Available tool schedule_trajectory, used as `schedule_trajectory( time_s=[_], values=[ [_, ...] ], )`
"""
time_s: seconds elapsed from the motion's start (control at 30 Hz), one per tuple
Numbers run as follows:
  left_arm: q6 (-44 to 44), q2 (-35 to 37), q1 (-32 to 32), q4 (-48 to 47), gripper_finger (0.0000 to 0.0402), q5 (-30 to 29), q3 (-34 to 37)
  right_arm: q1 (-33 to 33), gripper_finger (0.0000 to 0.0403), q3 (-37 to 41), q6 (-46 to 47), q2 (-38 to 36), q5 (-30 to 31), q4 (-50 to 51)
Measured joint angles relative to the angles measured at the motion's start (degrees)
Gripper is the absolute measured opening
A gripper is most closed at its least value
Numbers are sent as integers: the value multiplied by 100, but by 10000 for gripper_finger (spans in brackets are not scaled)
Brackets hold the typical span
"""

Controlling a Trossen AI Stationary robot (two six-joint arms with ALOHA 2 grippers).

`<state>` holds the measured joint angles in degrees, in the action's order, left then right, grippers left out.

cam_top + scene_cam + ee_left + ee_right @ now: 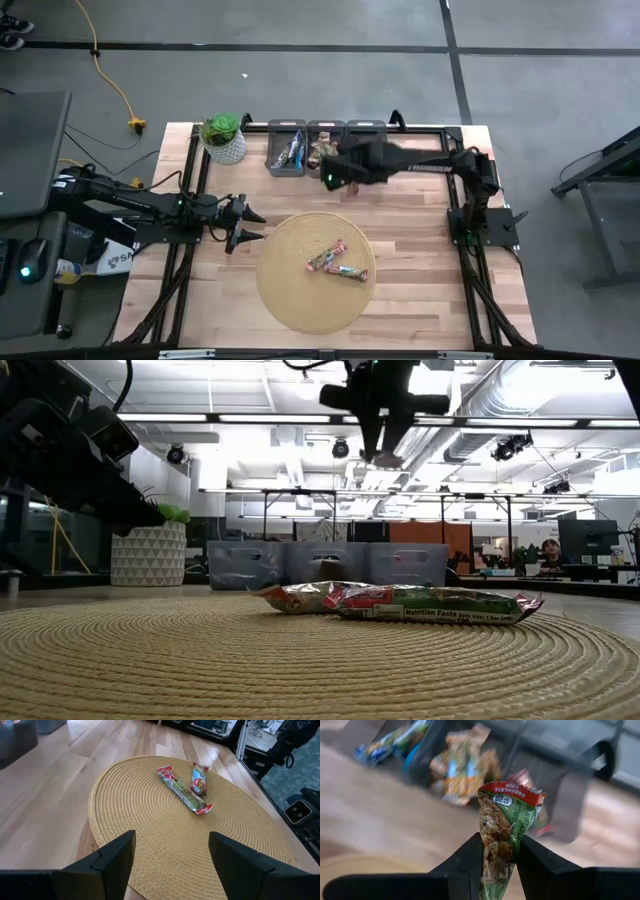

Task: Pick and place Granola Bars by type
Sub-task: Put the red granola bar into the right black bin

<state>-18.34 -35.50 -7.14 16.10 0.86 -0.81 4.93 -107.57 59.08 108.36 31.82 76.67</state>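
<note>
My right gripper is going to release the green granola bar, so that it lands inside the grey bin (370, 156) (547, 792) that is farthest from the potted plant.
Two granola bars lie on the round woven mat (300, 300): a green one with red ends (185, 796) and a second, reddish one (200, 777), touching at one end. My left gripper (170, 845) hovers open at the mat's left edge (250, 226), touching nothing. My right gripper (499, 847) (345, 178) is shut on a green bar with a red end, up in the air near the bins. Blue bars (395, 742) fill the left bin, brown ones (462, 765) the middle bin, and just one red-ended bar lies in the right bin. My right gripper pinches the green granola bar (497, 832) between its two fingers, which lie across the bar's width. The bar's red crimped end (512, 791) sticks out well past the fingertips. In the low view the fingers point down and the bar (385, 460) hangs below them, lifted clear of the table.
Three grey bins stand in a row at the table's far edge (287, 152), (325, 132), (366, 128). A potted plant in a white pot (224, 140) stands to their left. Bare wood shows around the mat. A black frame borders the table.
</note>
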Motion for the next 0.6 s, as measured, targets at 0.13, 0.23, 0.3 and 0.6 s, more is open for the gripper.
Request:
schedule_trajectory(
  time_s=[0.13,0.23,0.3,0.6],
  values=[
    [1,1,-2,0,248,0,1,387,93,-528,-557,-2,276,313],
    [0,1,-2,0,248,-1,0,724,93,-739,-992,-4,504,375],
    [-1,0,-2,-2,248,0,-1,986,93,-767,-1294,-4,590,349],
    [0,-1,0,0,248,-2,1,2068,94,-361,-2206,-4,170,-221]
  ],
)
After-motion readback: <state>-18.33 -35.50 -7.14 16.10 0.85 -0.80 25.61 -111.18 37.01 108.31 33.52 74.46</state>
